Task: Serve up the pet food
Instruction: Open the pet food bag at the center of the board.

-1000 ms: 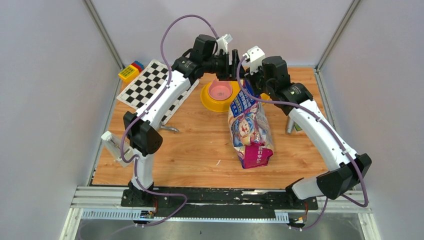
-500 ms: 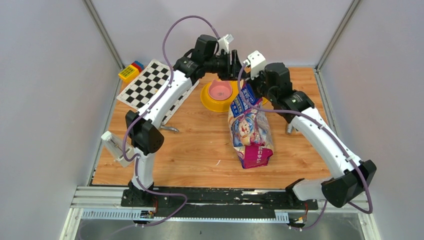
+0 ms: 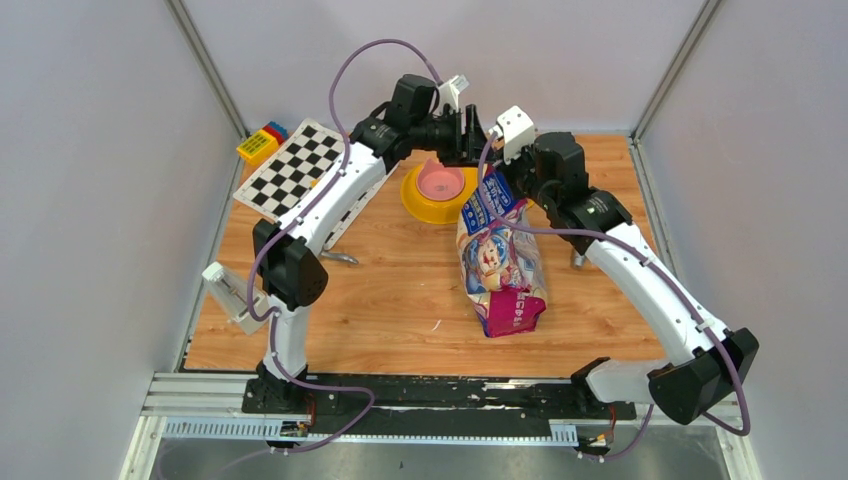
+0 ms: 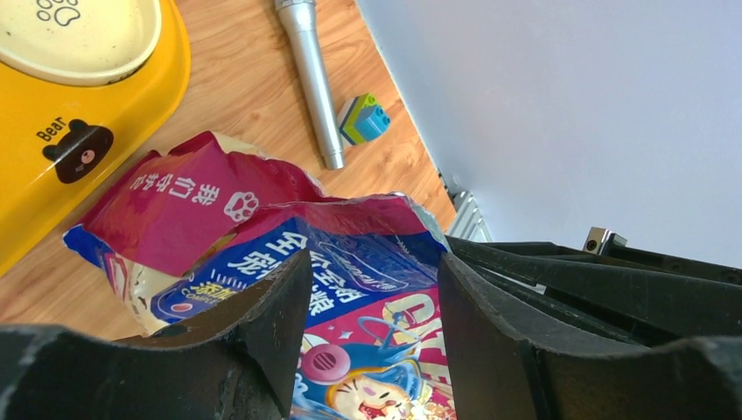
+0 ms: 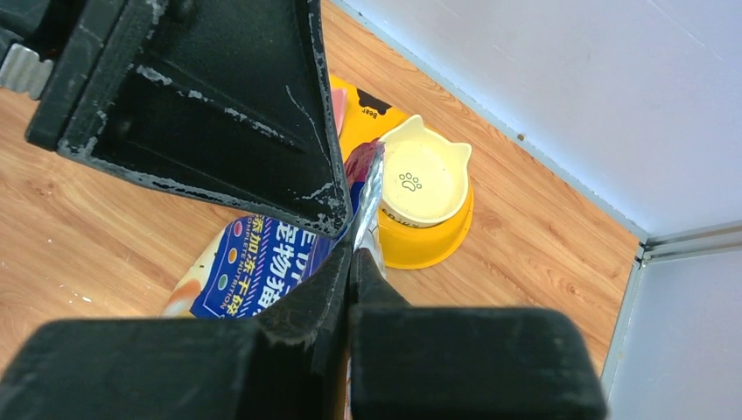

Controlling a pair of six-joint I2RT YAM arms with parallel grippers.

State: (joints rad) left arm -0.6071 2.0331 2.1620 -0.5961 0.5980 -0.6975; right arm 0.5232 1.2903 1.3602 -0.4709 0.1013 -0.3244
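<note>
The bag's top edge is beyond the left gripper's open fingers, so the robot's left gripper will move in and pinch the edge [image 4: 422,217] next to the right gripper's hold.
The pet food bag [image 3: 500,262], glossy blue and pink with a cartoon cat, lies on the wooden table with its torn top raised toward the yellow double-bowl feeder [image 3: 437,192]. The pet food itself is hidden inside. My right gripper [image 5: 353,254] is shut on the silver-lined top edge of the bag [image 5: 367,188]. My left gripper [image 4: 372,262] hangs open just above the bag's mouth [image 4: 350,254], with the printed film showing between its fingers. In the top view the left gripper [image 3: 470,135] hovers at the bag's raised top, beside the feeder's pink bowl.
A grey cylindrical handle [image 4: 311,79] and a small blue-green block [image 4: 363,118] lie right of the bag near the wall. A checkerboard [image 3: 290,170] and coloured blocks [image 3: 262,140] sit at the back left. The feeder's cream bowl [image 5: 424,179] is beyond the bag.
My right gripper has shifted slightly right with the bag's top edge. The left gripper's jaws have narrowed somewhat and it barely moved.
</note>
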